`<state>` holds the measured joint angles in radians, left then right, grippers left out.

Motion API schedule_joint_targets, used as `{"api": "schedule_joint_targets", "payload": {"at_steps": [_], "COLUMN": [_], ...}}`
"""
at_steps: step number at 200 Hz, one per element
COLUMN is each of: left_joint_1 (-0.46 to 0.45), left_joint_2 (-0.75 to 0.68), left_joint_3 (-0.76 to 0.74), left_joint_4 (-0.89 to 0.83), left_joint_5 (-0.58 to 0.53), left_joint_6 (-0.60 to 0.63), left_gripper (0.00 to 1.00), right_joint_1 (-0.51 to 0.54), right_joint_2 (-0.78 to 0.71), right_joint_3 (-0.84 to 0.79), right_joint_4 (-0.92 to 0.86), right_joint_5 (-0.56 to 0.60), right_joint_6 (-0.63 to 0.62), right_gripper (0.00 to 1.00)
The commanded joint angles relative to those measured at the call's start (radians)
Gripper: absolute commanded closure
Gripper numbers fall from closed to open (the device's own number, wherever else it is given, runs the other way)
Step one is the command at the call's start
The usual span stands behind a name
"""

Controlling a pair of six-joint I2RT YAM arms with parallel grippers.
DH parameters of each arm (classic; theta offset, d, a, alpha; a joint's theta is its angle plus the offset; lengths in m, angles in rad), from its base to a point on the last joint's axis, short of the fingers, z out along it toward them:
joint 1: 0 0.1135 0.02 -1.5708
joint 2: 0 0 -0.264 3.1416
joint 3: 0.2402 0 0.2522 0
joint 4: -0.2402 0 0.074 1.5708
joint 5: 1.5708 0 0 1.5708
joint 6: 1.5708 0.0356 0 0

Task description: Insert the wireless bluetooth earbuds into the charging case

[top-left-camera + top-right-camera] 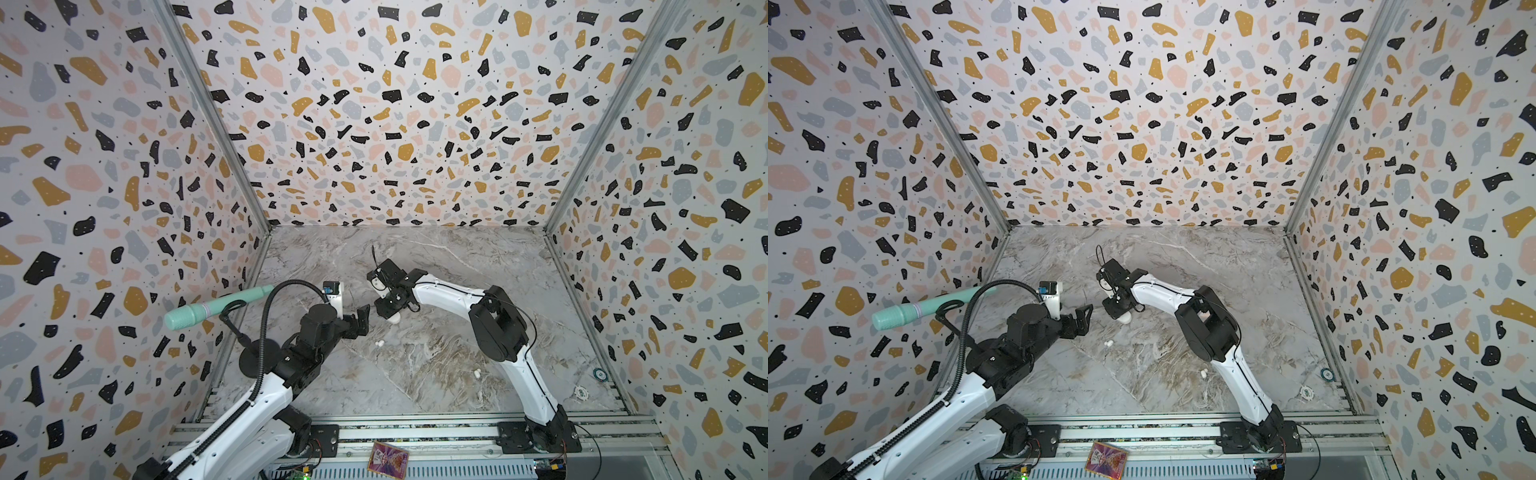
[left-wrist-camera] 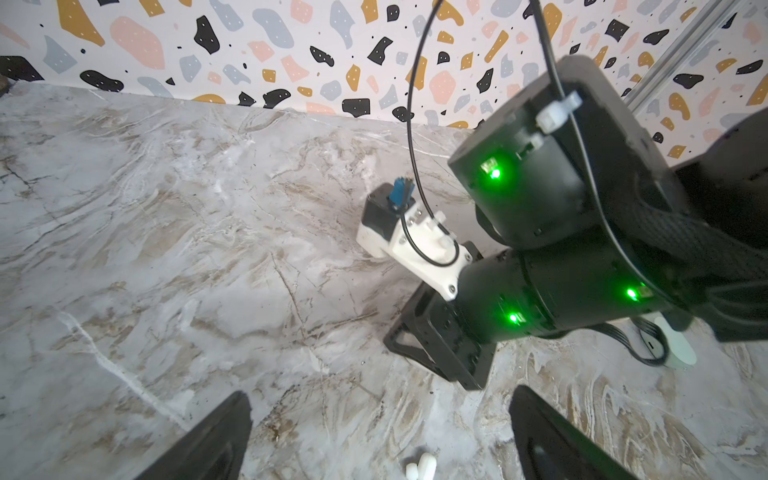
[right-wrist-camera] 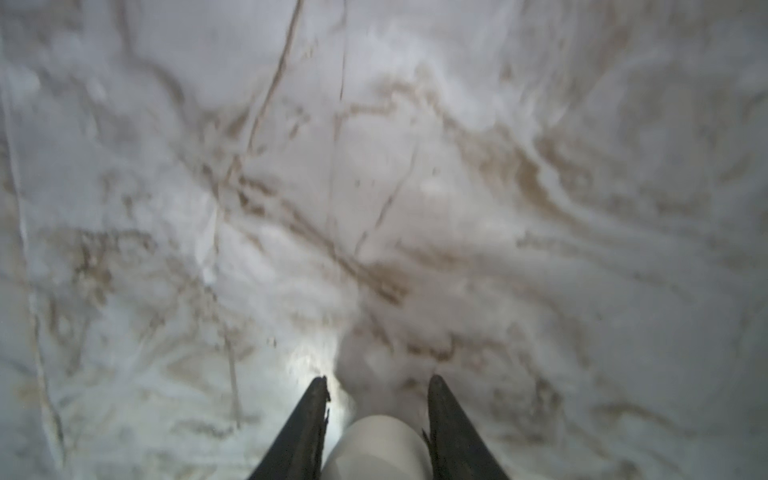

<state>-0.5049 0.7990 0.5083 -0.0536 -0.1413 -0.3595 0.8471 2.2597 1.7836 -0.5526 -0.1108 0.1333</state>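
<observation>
I should put the charging case down, open wider and take the case (image 1: 1124,317) by its long ends, because my right gripper is pinching it across its narrow sides.
My right gripper (image 1: 388,312) (image 3: 377,377) points down at the marble floor, shut on the white, rounded charging case (image 3: 378,444) (image 1: 394,318) (image 1: 1124,318). In the right wrist view its two black fingers hug the case's sides. One tiny white earbud (image 1: 379,343) (image 1: 1108,343) (image 2: 422,467) lies on the floor just in front of my left gripper (image 1: 363,320) (image 2: 379,392). That gripper hangs open and empty above the floor. Another white earbud (image 1: 478,372) (image 1: 1203,373) lies nearer the front, beside the right arm.
A mint tube (image 1: 208,309) on a black stand leans in from the left wall. Two poker chips (image 1: 723,374) (image 1: 579,391) lie at the front right. A playing card (image 1: 388,457) rests on the front rail. Patterned walls enclose three sides.
</observation>
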Motion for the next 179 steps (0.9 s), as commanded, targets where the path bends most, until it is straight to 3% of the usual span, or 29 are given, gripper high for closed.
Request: {"api": "schedule_joint_targets", "payload": {"at_steps": [1,23,47,121,179], "left_joint_1": [0.006,0.006,0.006,0.006,0.006], "left_joint_2": [-0.024,-0.023,-0.016,-0.027,-0.028], "left_joint_3": [0.016,0.015,0.018,0.012,0.01], "left_joint_4": [-0.009,-0.006,-0.005,0.001,0.006], "left_joint_5": [-0.014,-0.012,-0.009,-0.005,-0.003], "left_joint_6": [-0.001,-0.003,-0.003,-0.004,-0.007], "left_gripper": [0.02,0.02,0.02,0.02,0.02], "right_joint_1": [0.006,0.006,0.006,-0.013,-0.074], "right_joint_2": [-0.097,-0.153,-0.194,-0.29,-0.318], "right_joint_3": [-0.081,-0.149,-0.203,-0.357,-0.349], "right_joint_4": [-0.05,-0.042,-0.042,-0.057,-0.011], "right_joint_5": [0.036,0.044,0.061,0.178,0.214], "right_joint_6": [-0.034,-0.026,-0.027,-0.046,-0.013], "right_gripper": [0.58,0.41,0.32,0.27,0.27]}}
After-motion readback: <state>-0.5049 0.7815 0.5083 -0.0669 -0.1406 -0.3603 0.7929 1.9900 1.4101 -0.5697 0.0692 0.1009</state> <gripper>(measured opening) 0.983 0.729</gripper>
